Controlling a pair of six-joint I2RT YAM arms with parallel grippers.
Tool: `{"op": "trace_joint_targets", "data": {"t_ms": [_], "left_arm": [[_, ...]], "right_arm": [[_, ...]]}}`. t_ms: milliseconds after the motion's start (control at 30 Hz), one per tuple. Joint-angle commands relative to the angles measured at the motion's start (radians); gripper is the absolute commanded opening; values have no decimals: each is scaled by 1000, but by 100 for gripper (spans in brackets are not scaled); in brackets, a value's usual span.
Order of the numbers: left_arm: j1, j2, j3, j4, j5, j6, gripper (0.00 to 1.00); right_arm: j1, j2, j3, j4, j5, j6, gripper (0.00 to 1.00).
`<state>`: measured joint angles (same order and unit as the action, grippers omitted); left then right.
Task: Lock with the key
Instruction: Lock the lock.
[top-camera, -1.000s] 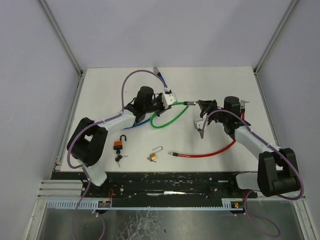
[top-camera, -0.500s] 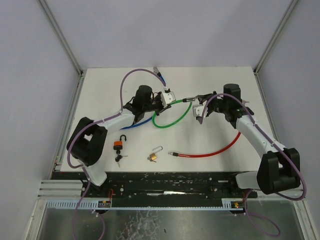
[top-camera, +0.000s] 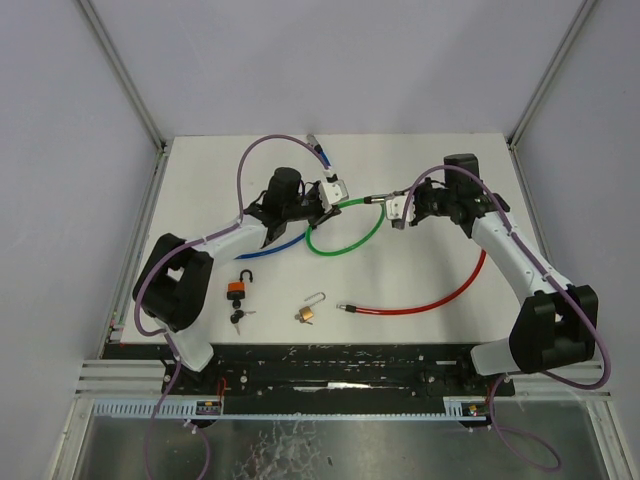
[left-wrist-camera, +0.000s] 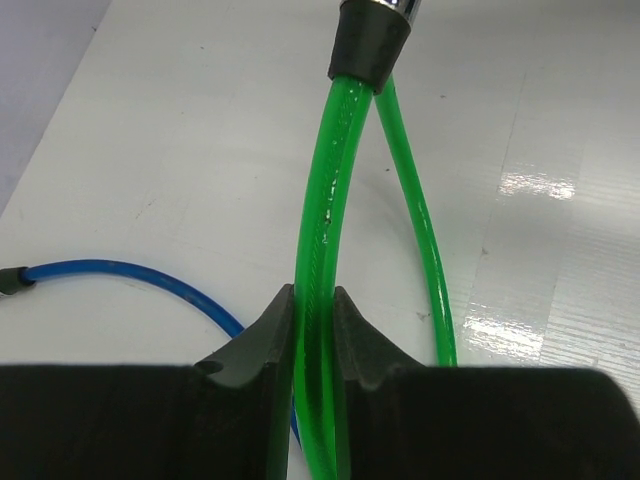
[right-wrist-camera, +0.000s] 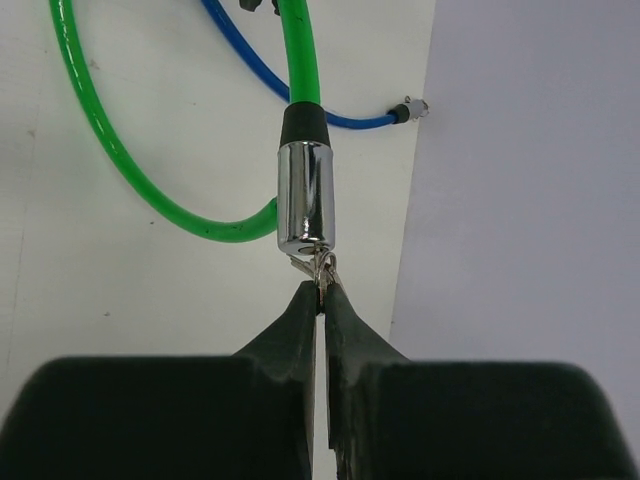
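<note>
Next, my left gripper sets the green cable lock down on the table (top-camera: 393, 195) between the blue cable and the red cable.
A green cable lock (top-camera: 345, 243) loops across the middle of the table. My left gripper (top-camera: 335, 197) is shut on the green cable (left-wrist-camera: 325, 230), which runs up between its fingers (left-wrist-camera: 313, 293) to a black collar (left-wrist-camera: 370, 45). The lock's chrome cylinder (right-wrist-camera: 304, 195) points at my right gripper (right-wrist-camera: 321, 288), which is shut on the small key (right-wrist-camera: 322, 265) and its ring at the cylinder's mouth. In the top view the right gripper (top-camera: 392, 208) meets the chrome end (top-camera: 375, 200) just right of the left gripper.
A blue cable (top-camera: 285, 242) lies under the left arm and shows in the left wrist view (left-wrist-camera: 130, 275). A red cable (top-camera: 430, 300) curves at the front right. An orange padlock (top-camera: 238, 287) with keys (top-camera: 237, 318) and a brass padlock (top-camera: 307, 312) lie near the front.
My right arm has swung toward the far side of the table, its gripper staying at the green lock's chrome end. The left gripper has kept its hold and barely shifted.
</note>
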<state>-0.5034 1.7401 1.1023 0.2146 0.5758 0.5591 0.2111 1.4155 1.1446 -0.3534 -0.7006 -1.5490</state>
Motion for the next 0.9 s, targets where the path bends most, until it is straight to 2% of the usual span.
{"op": "trace_joint_targets", "data": {"t_ms": [0, 100, 267, 367, 533, 633, 867], "left_arm": [[-2, 35, -6, -126, 16, -13, 0], [-1, 39, -3, -130, 11, -11, 0], [-1, 49, 1, -138, 0, -6, 0], [-1, 49, 2, -142, -8, -4, 0], [-1, 23, -14, -129, -21, 2, 0], [-2, -1, -35, -105, -14, 2, 0], [-11, -101, -60, -116, 69, -6, 0]], "right_arm": [[6, -34, -55, 102, 38, -20, 0], [6, -66, -135, 229, 100, -51, 0], [6, -72, -110, 180, 91, -22, 0], [6, -48, -50, 91, 55, 24, 0], [6, 19, 108, -96, 48, 190, 0], [7, 45, 186, -219, 56, 212, 0], [6, 31, 307, -383, 92, 307, 0]]}}
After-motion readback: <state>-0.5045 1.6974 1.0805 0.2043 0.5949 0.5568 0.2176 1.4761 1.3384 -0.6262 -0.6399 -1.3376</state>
